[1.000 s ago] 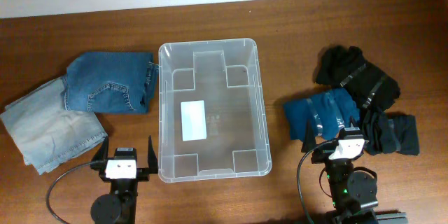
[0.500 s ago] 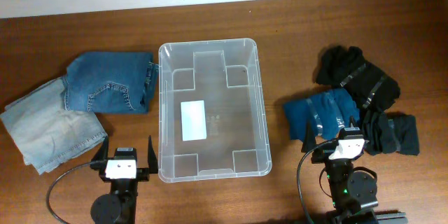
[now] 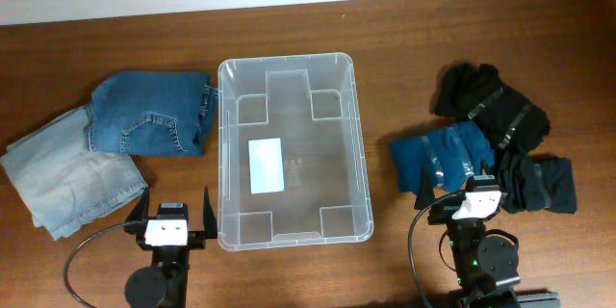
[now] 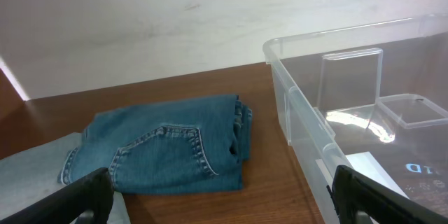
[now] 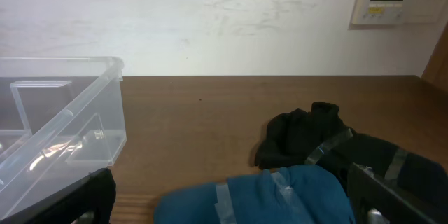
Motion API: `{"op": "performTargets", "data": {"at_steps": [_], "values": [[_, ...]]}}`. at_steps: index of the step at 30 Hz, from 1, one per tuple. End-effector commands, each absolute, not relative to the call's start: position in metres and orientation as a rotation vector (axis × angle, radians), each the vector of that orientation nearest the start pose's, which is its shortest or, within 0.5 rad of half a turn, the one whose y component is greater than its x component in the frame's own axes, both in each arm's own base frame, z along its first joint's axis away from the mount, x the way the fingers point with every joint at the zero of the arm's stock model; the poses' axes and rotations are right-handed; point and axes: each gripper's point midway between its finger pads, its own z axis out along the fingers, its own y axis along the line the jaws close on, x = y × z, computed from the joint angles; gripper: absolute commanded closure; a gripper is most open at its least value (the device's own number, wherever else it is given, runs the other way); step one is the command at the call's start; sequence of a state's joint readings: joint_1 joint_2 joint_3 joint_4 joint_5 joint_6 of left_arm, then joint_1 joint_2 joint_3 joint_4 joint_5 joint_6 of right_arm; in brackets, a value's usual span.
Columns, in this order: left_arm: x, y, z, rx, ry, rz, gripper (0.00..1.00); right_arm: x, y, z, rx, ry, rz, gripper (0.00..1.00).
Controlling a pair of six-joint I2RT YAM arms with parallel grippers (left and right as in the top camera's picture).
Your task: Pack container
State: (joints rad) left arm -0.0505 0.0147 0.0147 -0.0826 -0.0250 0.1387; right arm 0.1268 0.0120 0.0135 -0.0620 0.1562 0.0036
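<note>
Next, my right gripper grips the blue taped garment bundle (image 3: 466,150) (image 5: 292,192) around its middle.
The clear plastic container (image 3: 294,164) stands empty in the middle of the table, a white label on its base; it also shows in the left wrist view (image 4: 350,126) and the right wrist view (image 5: 56,126). My left gripper (image 3: 174,214) is open and empty near its front left corner. My right gripper (image 3: 460,200) is open and empty, its fingers just in front of a blue taped garment bundle (image 3: 443,159), which shows at the bottom of the right wrist view (image 5: 266,196). Folded dark blue jeans (image 3: 154,114) lie left of the container, also in the left wrist view (image 4: 171,150).
Folded light blue jeans (image 3: 63,168) lie at the far left. Two black taped bundles lie at the right: one at the back (image 3: 491,101), one nearer (image 3: 541,185). A white wall runs along the table's far edge.
</note>
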Motion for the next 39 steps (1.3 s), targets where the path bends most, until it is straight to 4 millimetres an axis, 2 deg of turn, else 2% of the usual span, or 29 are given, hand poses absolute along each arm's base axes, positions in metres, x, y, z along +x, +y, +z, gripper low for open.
{"op": "performTargets", "data": {"at_steps": [1, 16, 19, 24, 28, 30, 32, 35, 39], "values": [[0.246, -0.012, 0.156, 0.164, 1.643, 0.085, 0.01, 0.246, 0.003, 0.16, 0.025, 1.632, -0.032, 0.02], [0.245, -0.014, 0.157, 0.171, 1.641, 0.071, 0.01, 0.246, 0.003, 0.16, 0.024, 1.632, -0.031, 0.01], [0.246, -0.013, 0.156, 0.119, 1.647, 0.027, 0.01, 0.246, 0.003, 0.161, 0.025, 1.627, -0.031, 0.02], [0.245, -0.014, 0.161, 0.018, 1.647, -0.069, 0.01, 0.246, 0.003, 0.185, 0.065, 1.532, 0.014, 0.02], [0.242, -0.013, 0.186, 0.014, 1.634, -0.072, 0.0, 0.241, -0.004, 0.182, 0.087, 1.638, -0.034, 0.02], [0.242, -0.013, 0.198, 0.012, 1.65, -0.068, 0.01, 0.236, -0.01, 0.19, 0.106, 1.693, -0.07, 0.02], [0.246, -0.009, 0.215, -0.003, 1.682, -0.049, 0.01, 0.235, -0.012, 0.207, 0.11, 1.737, -0.084, 0.01], [0.26, -0.01, 0.241, -0.004, 1.739, -0.045, 0.01, 0.235, -0.012, 0.226, 0.191, 1.831, -0.032, 0.02], [0.283, -0.011, 0.251, -0.001, 1.884, -0.039, 0.01, 0.235, -0.009, 0.231, 0.282, 2.033, 0.01, 0.02]]}}
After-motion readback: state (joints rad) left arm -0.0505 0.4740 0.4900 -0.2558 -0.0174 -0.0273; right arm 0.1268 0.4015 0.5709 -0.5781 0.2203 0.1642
